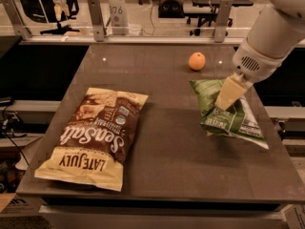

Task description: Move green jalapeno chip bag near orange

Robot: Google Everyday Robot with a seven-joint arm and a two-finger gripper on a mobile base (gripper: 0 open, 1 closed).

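My gripper has the green jalapeno chip bag. I should put it down between the orange and the table's side edge [231, 81].
The green jalapeno chip bag [232, 122] is at the right side of the dark table [171, 175], crumpled and tilted, its white label panel facing the front right. My gripper [222, 105] reaches down from the upper right and is shut on the bag's upper middle; its cream-coloured fingers [229, 92] press into the green foil. The orange [197, 61] sits on the table behind the bag and a little to its left, a short gap away from the bag's top edge.
A large brown-and-yellow "Sea Salt" chip bag [93, 137] lies flat at the front left of the table. A metal rail with posts [97, 20] runs along the back edge. The table's right edge is close to the green bag.
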